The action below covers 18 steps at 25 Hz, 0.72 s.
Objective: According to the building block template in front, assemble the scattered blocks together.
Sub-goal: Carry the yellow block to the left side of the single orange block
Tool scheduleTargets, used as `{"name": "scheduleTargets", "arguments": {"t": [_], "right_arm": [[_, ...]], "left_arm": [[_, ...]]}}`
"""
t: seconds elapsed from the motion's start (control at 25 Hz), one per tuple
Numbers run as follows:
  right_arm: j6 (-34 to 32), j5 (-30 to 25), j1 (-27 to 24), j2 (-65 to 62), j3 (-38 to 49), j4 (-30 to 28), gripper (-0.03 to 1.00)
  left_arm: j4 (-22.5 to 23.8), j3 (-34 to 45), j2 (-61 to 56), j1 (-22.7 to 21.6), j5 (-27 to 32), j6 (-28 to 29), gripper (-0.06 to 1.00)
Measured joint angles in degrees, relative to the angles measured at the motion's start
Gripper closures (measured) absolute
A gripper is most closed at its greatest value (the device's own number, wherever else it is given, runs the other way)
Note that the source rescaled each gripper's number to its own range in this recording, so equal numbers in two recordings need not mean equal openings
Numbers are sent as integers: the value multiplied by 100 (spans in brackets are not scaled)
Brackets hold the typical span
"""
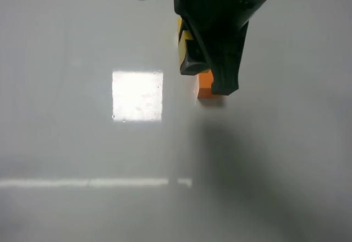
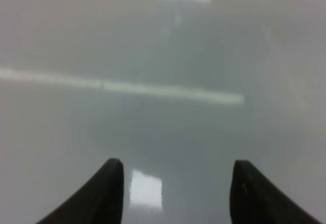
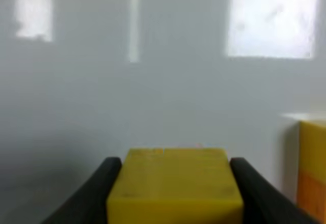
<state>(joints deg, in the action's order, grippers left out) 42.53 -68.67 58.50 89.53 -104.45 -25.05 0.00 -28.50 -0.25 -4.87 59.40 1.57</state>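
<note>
I will use my right gripper to set the yellow cube down next to the orange block, toward the bright square reflection [image 1: 192,82].
In the right wrist view my right gripper [image 3: 175,198] is shut on the yellow cube [image 3: 175,180], one finger on each side. The template [image 3: 311,168], yellow above orange, stands close by at that view's edge. In the high view the right gripper [image 1: 212,78] hangs from the top. An orange block [image 1: 204,86] lies on the table at its fingertips, and I cannot tell whether it is the loose cube. A yellow piece [image 1: 183,36] shows at the gripper's left side, mostly hidden. My left gripper [image 2: 175,193] is open and empty over bare table.
The table [image 1: 82,209] is glossy grey-white. A bright square reflection [image 1: 137,96] lies left of the blocks and a light streak [image 1: 93,182] runs nearer the front. The right arm's shadow falls below the orange block.
</note>
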Motion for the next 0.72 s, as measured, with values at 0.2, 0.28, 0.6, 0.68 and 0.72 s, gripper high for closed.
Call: {"name": "scheduleTargets", "arguments": {"t": [0.2, 0.28, 0.6, 0.68, 0.72], "right_arm": [[172, 282, 0, 499, -145, 102, 97], [244, 464, -29, 681, -145, 114, 97], [404, 614, -897, 864, -145, 642, 97], [510, 620, -1028, 864, -145, 772, 97], [543, 630, -1039, 864, -145, 808, 97]], "left_arm": [[0, 0, 0, 0, 0, 0, 84], [0, 0, 0, 0, 0, 0, 84], [0, 0, 0, 0, 0, 0, 84], [0, 0, 0, 0, 0, 0, 84], [0, 0, 0, 0, 0, 0, 84]]}}
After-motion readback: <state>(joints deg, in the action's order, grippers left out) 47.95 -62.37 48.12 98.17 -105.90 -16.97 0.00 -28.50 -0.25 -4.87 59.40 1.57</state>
